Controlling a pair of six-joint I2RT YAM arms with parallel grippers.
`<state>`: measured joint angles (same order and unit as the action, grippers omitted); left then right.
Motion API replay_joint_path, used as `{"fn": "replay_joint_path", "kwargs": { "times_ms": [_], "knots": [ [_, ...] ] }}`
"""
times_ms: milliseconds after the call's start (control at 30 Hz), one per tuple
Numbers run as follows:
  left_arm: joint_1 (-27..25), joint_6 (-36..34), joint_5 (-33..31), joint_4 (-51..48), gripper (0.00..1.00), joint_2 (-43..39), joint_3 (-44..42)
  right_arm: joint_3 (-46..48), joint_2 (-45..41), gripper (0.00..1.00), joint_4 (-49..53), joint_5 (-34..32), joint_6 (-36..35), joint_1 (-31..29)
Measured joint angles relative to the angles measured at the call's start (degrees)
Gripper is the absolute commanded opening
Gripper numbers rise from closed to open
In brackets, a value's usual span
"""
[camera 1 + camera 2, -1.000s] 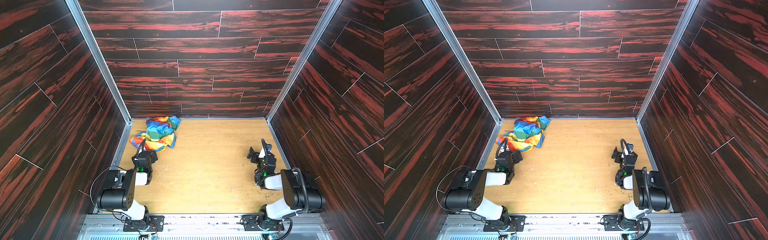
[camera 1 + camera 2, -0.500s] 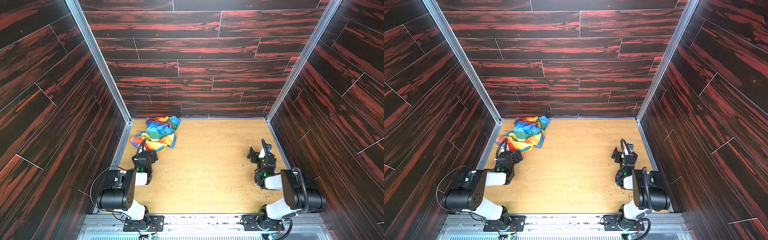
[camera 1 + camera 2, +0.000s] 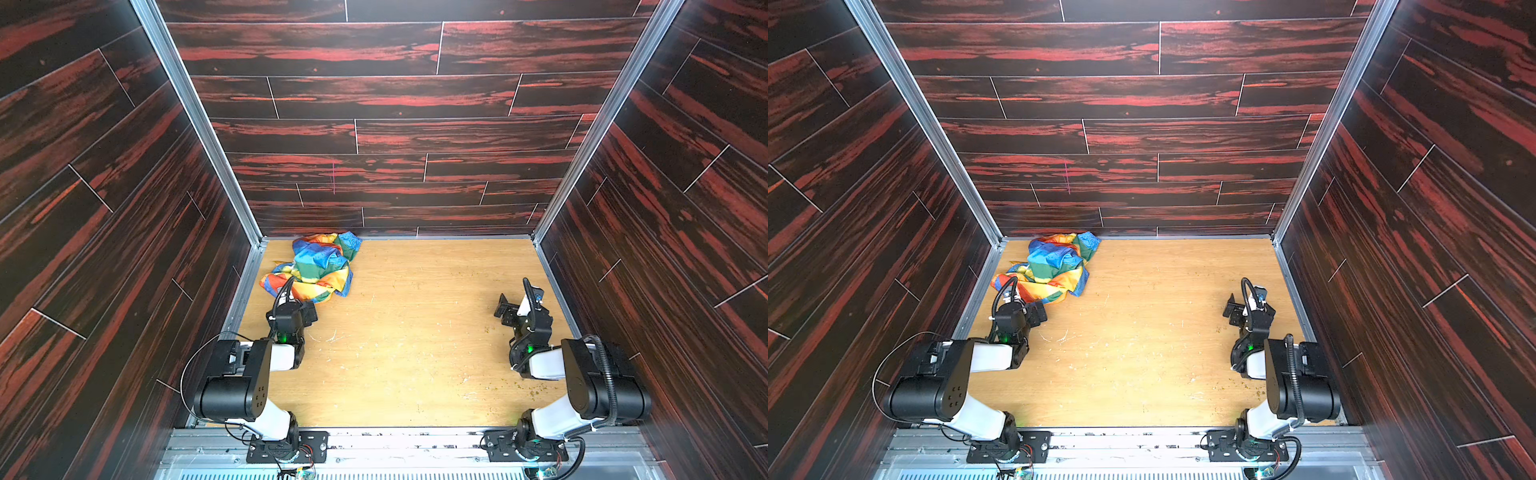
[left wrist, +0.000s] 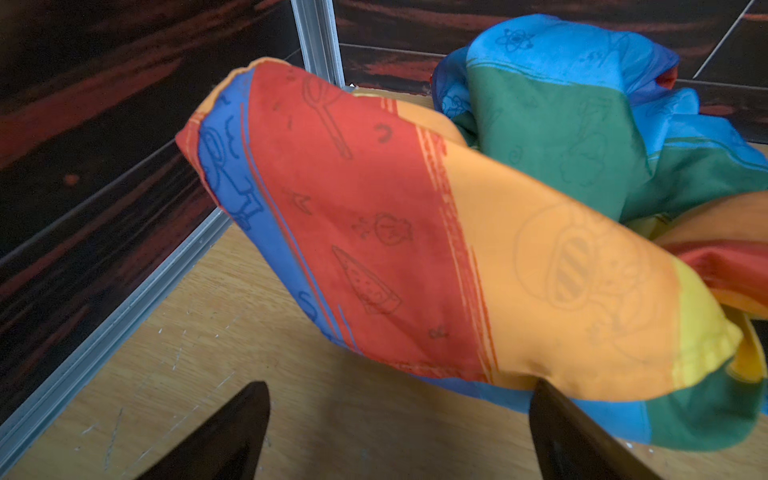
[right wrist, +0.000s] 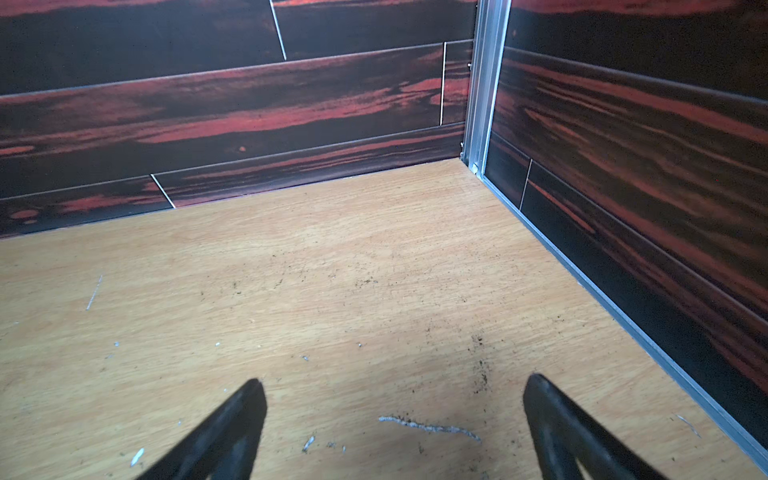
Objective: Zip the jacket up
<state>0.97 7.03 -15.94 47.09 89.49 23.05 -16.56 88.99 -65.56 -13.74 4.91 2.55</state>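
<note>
My left gripper needs to grab the jacket's blue panel [image 3: 320, 255] [image 4: 548, 57] at the top of the heap, just behind the green panel.
The jacket [image 3: 316, 266] [image 3: 1050, 266] lies crumpled in a heap at the back left corner of the wooden table [image 3: 415, 340]. Its red, orange, blue and green panels fill the left wrist view [image 4: 415, 232]; no zipper shows. My left gripper [image 3: 300, 307] [image 3: 1027, 309] [image 4: 400, 386] is open just in front of the heap. One fingertip [image 4: 544, 399] sits right under the fabric's near edge, with bare wood between the jaws. My right gripper [image 3: 517, 301] [image 3: 1244, 303] [image 5: 395, 380] is open over bare table at the right side, far from the jacket.
Dark red-streaked walls [image 3: 395, 137] close in the table on three sides, with aluminium rails [image 3: 245, 286] along their feet. The right gripper faces the back right corner post [image 5: 482, 83]. Scratches and crumbs [image 5: 428, 426] mark the wood.
</note>
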Motion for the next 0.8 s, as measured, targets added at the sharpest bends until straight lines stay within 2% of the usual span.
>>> {"fn": "replay_joint_path", "kwargs": {
  "times_ms": [367,500,633,800],
  "knots": [
    [0.00,0.00,-0.11,0.07,1.00,-0.15,0.07,0.48,-0.13,0.99,-0.61,-0.87,0.63,0.13],
    [0.00,-0.20,-0.17,-4.04,0.99,-5.75,0.17,5.79,-1.49,0.99,-5.27,-1.44,0.87,0.57],
    [0.00,1.92,-2.16,-13.44,1.00,-15.54,3.98,6.08,-13.07,0.99,3.74,-4.70,2.27,0.39],
    [-0.02,8.31,-4.55,-23.17,1.00,-23.76,11.61,-4.96,-30.27,0.99,24.17,-7.76,9.86,0.44]
  ]
}}
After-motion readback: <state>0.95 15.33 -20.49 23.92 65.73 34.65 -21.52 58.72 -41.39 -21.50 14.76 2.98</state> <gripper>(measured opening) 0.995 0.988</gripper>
